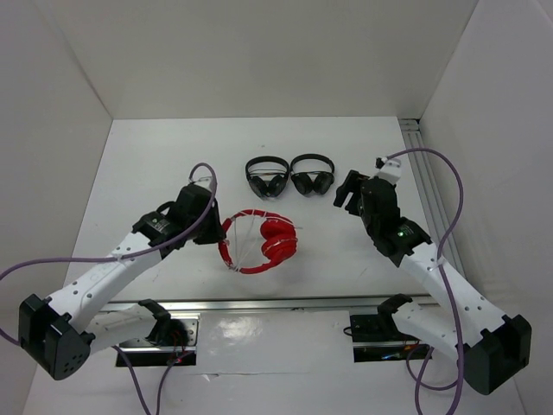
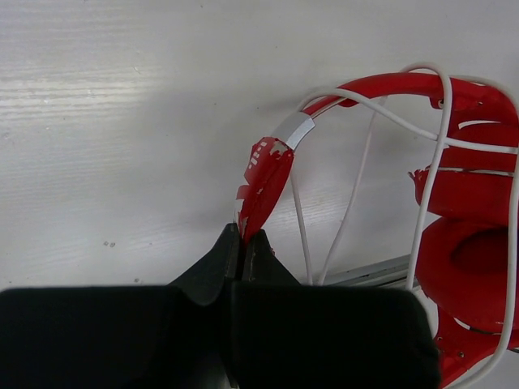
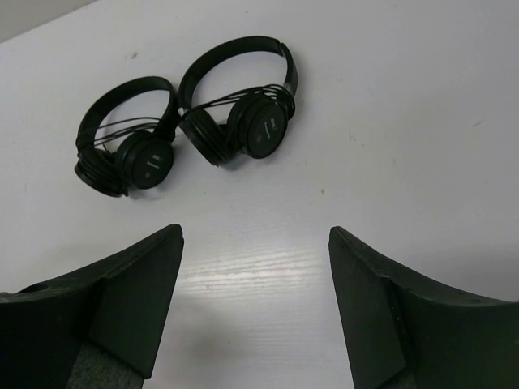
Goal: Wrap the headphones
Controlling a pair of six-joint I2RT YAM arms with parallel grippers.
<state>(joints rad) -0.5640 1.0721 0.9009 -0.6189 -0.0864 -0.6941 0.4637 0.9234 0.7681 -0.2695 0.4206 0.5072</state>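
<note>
The robot's left gripper needs to release the red headphones on the white table (image 1: 263,238) between the black headphones and the metal rail.
The red headphones (image 1: 259,245) are held up off the white table in front of the arms, cups (image 2: 474,267) to the right, with the thin white cable (image 2: 442,146) looped across the headband (image 2: 389,85). My left gripper (image 1: 216,226) sits at the headband's left side. In the left wrist view it (image 2: 242,235) is shut on a flat red strip (image 2: 263,182) that runs up to a white band at the headband and cable. My right gripper (image 1: 346,192) hovers open over bare table right of the headphones, nothing between its fingers (image 3: 255,235).
Two black headphones (image 1: 267,177) (image 1: 312,175) lie side by side behind the red pair, just ahead of my right gripper, and both show in the right wrist view (image 3: 130,154) (image 3: 243,121). A metal rail (image 1: 259,303) runs along the near edge. White walls enclose the table.
</note>
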